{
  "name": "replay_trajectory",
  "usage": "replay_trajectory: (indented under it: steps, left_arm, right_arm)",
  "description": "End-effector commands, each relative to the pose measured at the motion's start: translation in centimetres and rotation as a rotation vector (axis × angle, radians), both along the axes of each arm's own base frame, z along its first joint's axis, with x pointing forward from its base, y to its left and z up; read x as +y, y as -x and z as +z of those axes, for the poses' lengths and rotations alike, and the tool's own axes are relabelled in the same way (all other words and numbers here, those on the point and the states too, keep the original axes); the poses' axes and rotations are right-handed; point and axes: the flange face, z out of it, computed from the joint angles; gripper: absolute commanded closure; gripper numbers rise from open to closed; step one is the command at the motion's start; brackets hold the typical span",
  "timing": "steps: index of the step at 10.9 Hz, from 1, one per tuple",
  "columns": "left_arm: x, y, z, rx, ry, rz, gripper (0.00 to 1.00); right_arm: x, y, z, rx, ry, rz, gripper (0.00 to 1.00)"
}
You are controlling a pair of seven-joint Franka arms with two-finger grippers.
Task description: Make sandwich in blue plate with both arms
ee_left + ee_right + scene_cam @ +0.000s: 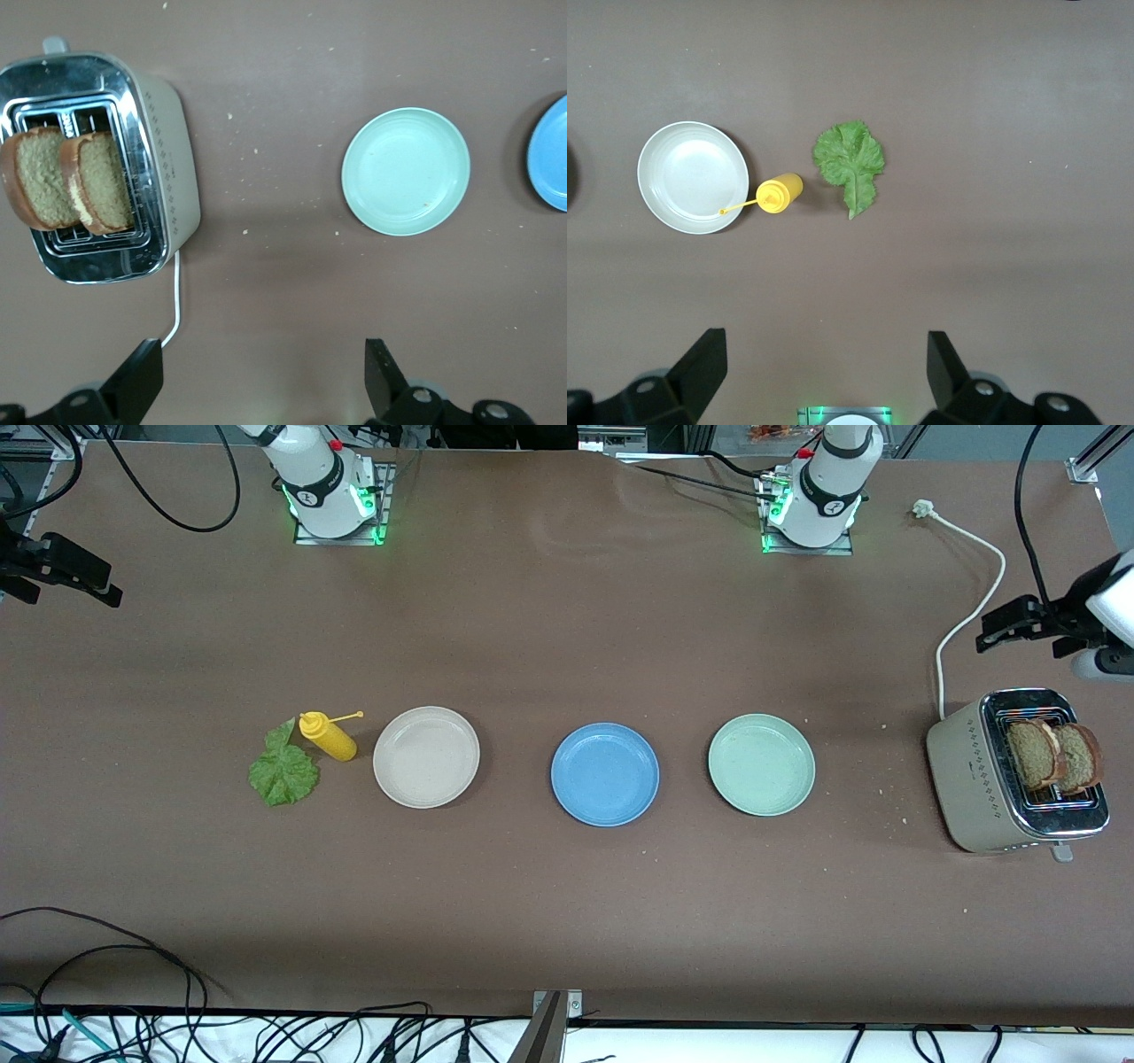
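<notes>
My left gripper will close on the top crust (1052, 744) (78, 188) of the toaster's bread slice nearer the pale green plate, leaving the other slice standing.
The blue plate (605, 774) lies bare in the middle of the table; its rim also shows in the left wrist view (551, 152). Two brown bread slices (1054, 757) stand in the toaster (961, 766) at the left arm's end; they also show in the left wrist view (71, 177). A green lettuce leaf (283, 769) lies on the table toward the right arm's end, and shows in the right wrist view (850, 163). My left gripper (997, 631) is open and empty, up over the table beside the toaster (263, 354). My right gripper (106, 589) is open and empty, up over bare table (827, 345).
A beige-white plate (426, 756) and a pale green plate (761, 764) flank the blue one. A yellow squeeze bottle (329, 736) lies between the lettuce and the beige plate. The toaster's white cord (966, 615) runs toward the left arm's base. Crumbs lie near the toaster.
</notes>
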Motion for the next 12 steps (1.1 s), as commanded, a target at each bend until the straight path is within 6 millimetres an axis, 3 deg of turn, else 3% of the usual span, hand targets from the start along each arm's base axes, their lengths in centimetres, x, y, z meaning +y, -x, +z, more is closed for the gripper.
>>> replay_trajectory:
  steps: [1,2,4,8,12]
  left_arm:
    - [3.1,-2.3,-3.0,0.052,-0.005,0.027,0.00]
    - [5.3,-2.9,-3.7,0.058,0.000,0.061,0.00]
    - [8.5,-4.0,-7.2,0.108,0.015,0.109,0.00]
    - [11.8,-7.1,-10.4,0.033,-0.200,0.065,0.00]
    - [13.4,-9.6,-17.2,0.024,-0.191,0.060,0.00]
  right_arm:
    - [0.0,0.1,0.6,-0.009,-0.009,-0.002,0.00]
    - [-0.1,0.1,0.5,-0.007,-0.009,0.000,0.00]
    - [-0.2,0.0,0.4,-0.006,-0.011,-0.002,0.00]
    - [-0.7,-0.4,-0.1,0.000,-0.014,-0.011,0.00]
    - [-0.4,-0.7,-0.4,-0.008,-0.015,-0.014,0.00]
